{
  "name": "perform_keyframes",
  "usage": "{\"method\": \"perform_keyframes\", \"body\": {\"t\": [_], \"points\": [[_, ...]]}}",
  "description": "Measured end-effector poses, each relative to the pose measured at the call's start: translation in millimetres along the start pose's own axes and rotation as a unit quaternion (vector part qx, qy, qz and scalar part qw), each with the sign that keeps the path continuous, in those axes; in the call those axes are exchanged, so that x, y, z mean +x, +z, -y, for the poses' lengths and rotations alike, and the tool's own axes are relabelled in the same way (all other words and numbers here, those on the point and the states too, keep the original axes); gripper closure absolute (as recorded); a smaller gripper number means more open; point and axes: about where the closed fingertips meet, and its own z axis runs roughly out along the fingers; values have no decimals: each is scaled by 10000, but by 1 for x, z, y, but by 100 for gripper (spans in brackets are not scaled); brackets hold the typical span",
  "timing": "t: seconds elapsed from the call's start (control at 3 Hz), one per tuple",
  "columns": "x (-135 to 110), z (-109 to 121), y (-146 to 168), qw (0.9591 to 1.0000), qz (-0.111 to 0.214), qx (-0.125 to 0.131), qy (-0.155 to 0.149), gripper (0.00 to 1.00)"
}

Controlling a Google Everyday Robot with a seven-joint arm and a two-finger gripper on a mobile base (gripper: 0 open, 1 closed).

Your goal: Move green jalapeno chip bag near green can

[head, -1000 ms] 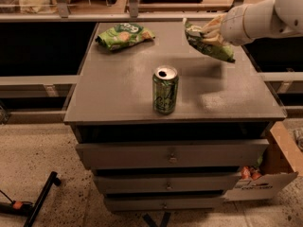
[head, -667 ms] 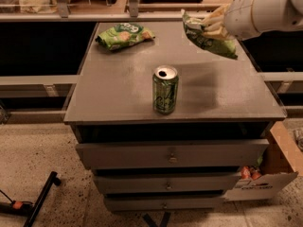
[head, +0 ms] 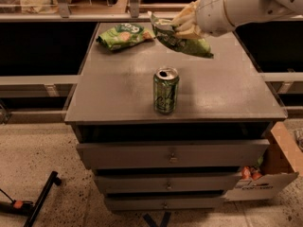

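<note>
Next, I lower my gripper's hold and let go of the green jalapeno chip bag between the green can and the lime-green chip bag (head: 147, 58). The jalapeno bag is still held above the table.
My gripper (head: 185, 24) reaches in from the upper right and is shut on the green jalapeno chip bag (head: 187, 42), a dark olive-green wrinkly bag. It holds the bag in the air over the far middle of the table top. The green can (head: 166, 90) stands upright near the table's front middle, with a silver top and pale script. The bag hangs above and behind the can, a little to its right, and does not touch it.
A brighter lime-green chip bag (head: 124, 35) lies at the far left of the grey drawer cabinet top (head: 109, 93). A cardboard box (head: 270, 176) sits on the floor at the right. A black stand leg (head: 40, 202) lies on the floor at the lower left.
My gripper has carried the green jalapeno chip bag leftward, from the far right of the table towards the far middle. The can has not moved.
</note>
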Motion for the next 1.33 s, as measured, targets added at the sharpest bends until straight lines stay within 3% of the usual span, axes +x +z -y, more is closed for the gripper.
{"method": "perform_keyframes", "body": {"t": [0.67, 1.33], "points": [[-42, -2, 57, 9973, 271, -533, -415, 100], [-51, -16, 80, 9945, 440, -802, -514, 100]]}}
